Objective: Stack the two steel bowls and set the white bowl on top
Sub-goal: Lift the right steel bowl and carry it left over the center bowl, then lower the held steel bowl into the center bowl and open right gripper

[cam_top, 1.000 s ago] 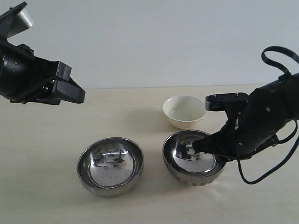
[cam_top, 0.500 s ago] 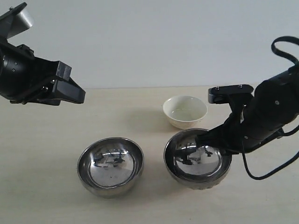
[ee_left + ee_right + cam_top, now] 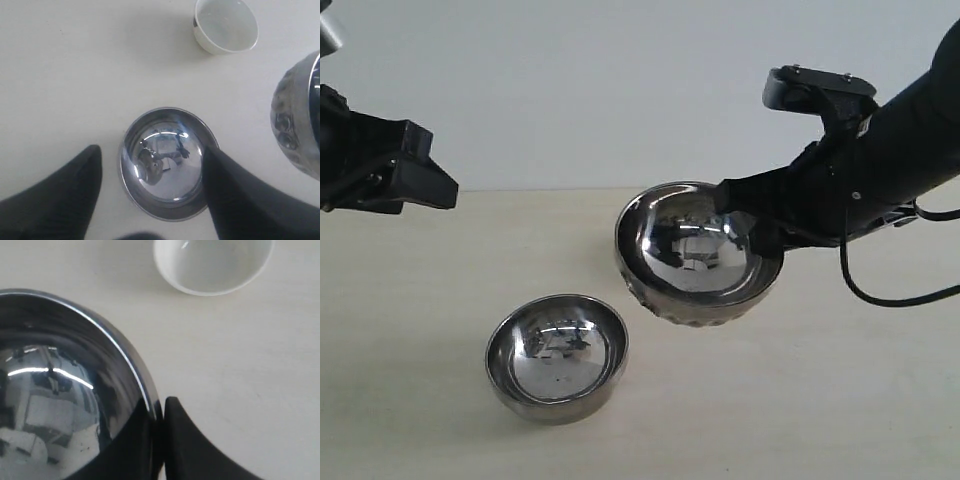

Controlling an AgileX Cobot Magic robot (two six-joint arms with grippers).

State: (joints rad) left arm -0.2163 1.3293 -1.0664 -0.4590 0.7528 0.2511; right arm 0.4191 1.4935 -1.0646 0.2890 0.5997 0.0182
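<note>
The robot's right gripper will release the held steel bowl inside the other steel bowl (image 3: 563, 350) that stands on the table. The held bowl is now tilted in the air to the right of it.
My right gripper (image 3: 738, 218) is shut on the rim of the ribbed steel bowl (image 3: 695, 260) and holds it tilted in the air, above and right of the smooth steel bowl (image 3: 557, 352) on the table. In the right wrist view one finger is inside the ribbed bowl (image 3: 60, 390) and one outside, pinched at the gripper (image 3: 161, 407). The white bowl (image 3: 212, 262) stands on the table beyond; the exterior view hides it behind the lifted bowl. My left gripper (image 3: 151, 152) hangs open high above the smooth bowl (image 3: 165, 165), empty. The white bowl (image 3: 226, 25) and ribbed bowl (image 3: 297, 115) also show there.
The pale beige table (image 3: 820, 400) runs back to a light wall. My left arm (image 3: 380, 170) sits high at the left edge. A black cable (image 3: 880, 295) loops below my right arm.
My right gripper has lifted the ribbed steel bowl off the table, up and to the left, so it now covers the white bowl. My left arm has drawn back leftward.
</note>
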